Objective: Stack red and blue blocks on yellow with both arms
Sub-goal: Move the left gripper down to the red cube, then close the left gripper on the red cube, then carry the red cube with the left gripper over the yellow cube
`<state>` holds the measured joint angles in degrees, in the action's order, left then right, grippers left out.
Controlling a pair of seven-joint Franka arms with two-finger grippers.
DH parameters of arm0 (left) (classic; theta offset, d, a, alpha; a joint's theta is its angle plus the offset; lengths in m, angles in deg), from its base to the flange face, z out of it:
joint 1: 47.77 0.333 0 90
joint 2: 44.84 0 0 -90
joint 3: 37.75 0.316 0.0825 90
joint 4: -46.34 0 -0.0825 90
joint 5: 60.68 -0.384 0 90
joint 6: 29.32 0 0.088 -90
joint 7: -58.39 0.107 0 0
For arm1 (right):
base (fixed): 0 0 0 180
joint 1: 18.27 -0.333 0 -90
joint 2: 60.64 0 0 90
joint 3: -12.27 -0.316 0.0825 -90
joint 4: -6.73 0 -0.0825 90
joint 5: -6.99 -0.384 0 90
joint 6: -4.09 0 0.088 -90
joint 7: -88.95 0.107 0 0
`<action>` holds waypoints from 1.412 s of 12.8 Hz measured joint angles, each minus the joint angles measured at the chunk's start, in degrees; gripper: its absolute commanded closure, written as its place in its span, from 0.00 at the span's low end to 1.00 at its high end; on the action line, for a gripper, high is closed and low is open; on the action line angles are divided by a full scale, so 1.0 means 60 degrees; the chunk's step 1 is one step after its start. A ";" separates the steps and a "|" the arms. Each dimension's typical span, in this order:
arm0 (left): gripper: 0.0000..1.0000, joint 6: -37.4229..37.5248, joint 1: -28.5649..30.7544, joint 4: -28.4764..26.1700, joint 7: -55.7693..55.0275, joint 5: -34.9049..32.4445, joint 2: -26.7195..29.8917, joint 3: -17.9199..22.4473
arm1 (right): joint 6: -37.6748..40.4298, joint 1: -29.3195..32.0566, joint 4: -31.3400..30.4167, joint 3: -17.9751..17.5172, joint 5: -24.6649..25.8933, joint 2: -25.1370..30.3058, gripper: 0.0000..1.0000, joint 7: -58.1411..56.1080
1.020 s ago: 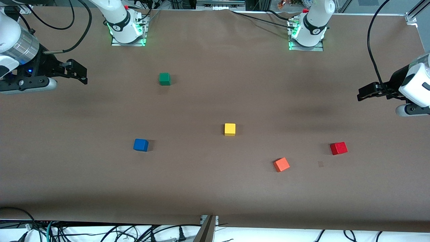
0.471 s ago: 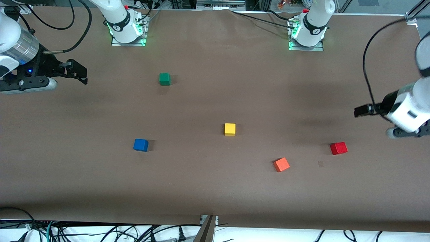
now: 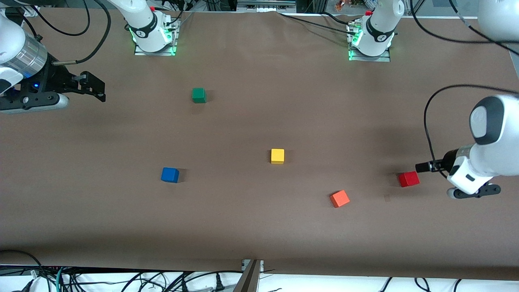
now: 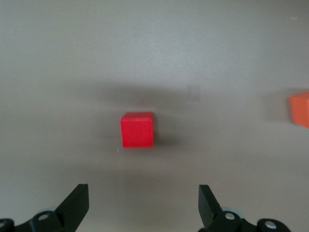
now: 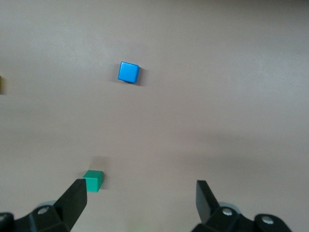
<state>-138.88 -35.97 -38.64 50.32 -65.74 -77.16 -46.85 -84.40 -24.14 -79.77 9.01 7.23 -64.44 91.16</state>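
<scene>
I should close my left gripper on the opposite sides (image 3: 408, 179) (image 4: 137, 132) of the red block, with one finger on the side toward the orange-red cube.
The red block (image 3: 408, 179) lies on the table toward the left arm's end. My left gripper (image 3: 422, 166) hangs open and empty above it, well above the table. In the left wrist view the red block (image 4: 137, 130) lies ahead of the open left gripper (image 4: 143, 205), apart from it. The blue block (image 3: 170, 174) lies toward the right arm's end, and the yellow cube (image 3: 277, 156) sits mid-table. My right gripper (image 3: 95, 86) waits open and empty at the right arm's end. In the right wrist view the right gripper (image 5: 140, 200) is open, with the blue block (image 5: 128, 72) far ahead of it.
An orange-red cube (image 3: 339, 198) lies between the yellow cube and the red block, nearer to the front camera; it shows in the left wrist view (image 4: 300, 108). A green cube (image 3: 198, 95) sits closer to the bases and shows in the right wrist view (image 5: 92, 181).
My left arm has swung toward the front camera and come down, bringing its open gripper above the red block. The right arm and all cubes have not moved.
</scene>
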 measured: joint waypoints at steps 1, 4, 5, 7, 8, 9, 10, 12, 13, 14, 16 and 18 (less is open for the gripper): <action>0.00 -0.0851 0.0103 -0.0478 0.0001 0.0000 -0.0187 0.0001 | 0.0000 0.0000 0.0000 0.0002 0.0000 -0.0001 0.00 0.0000; 0.00 -0.3009 0.0182 -0.1806 -0.0010 0.0000 -0.0478 -0.0004 | 0.0000 0.0000 0.0001 0.0006 0.0000 -0.0001 0.01 0.0000; 0.00 -0.3388 0.0241 -0.2046 -0.0010 0.0000 -0.0558 -0.0004 | 0.0000 0.0000 0.0001 0.0006 0.0000 -0.0001 0.00 0.0000; 0.00 -0.3798 0.0363 -0.2269 -0.0009 0.0000 -0.0714 -0.0002 | 0.0000 0.0000 0.0001 0.0006 0.0000 -0.0001 0.01 0.0001; 0.00 -0.3859 0.0409 -0.2318 -0.0009 0.0000 -0.0773 -0.0002 | 0.0000 0.0000 0.0001 0.0007 0.0000 -0.0001 0.00 0.0001; 0.24 -0.3895 0.0444 -0.2364 -0.0009 0.0000 -0.0832 -0.0003 | 0.0000 0.0000 0.0001 0.0007 0.0000 -0.0001 0.00 0.0001; 0.55 -0.4003 0.0476 -0.2436 -0.0009 0.0000 -0.0868 -0.0003 | 0.0000 0.0000 0.0001 0.0007 0.0000 -0.0001 0.00 0.0001; 1.00 -0.4255 0.0518 -0.2625 -0.0009 0.0000 -0.0877 -0.0004 | 0.0000 0.0000 0.0001 0.0007 0.0000 -0.0001 0.00 0.0001; 1.00 -0.4287 0.0519 -0.2638 -0.0009 0.0000 -0.0877 -0.0008 | 0.0000 0.0000 0.0001 0.0007 0.0000 -0.0001 0.00 0.0001; 1.00 -0.4331 0.0519 -0.2629 -0.0009 0.0000 -0.0870 -0.0016 | 0.0000 0.0000 0.0001 0.0007 0.0000 -0.0001 0.00 0.0001; 1.00 -0.4396 0.0520 -0.2495 -0.0012 0.0000 -0.0849 -0.0076 | 0.0000 0.0000 0.0001 0.0007 0.0000 -0.0002 0.01 0.0001; 1.00 -0.4236 0.0491 -0.2187 -0.0030 0.0000 -0.0780 -0.0471 | 0.0000 0.0000 0.0001 0.0008 0.0000 -0.0003 0.00 0.0002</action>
<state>-164.29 -33.02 -51.76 50.14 -65.74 -81.84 -49.67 -84.40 -24.13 -79.77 9.06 7.23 -64.46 91.17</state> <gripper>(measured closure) 0.441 0.004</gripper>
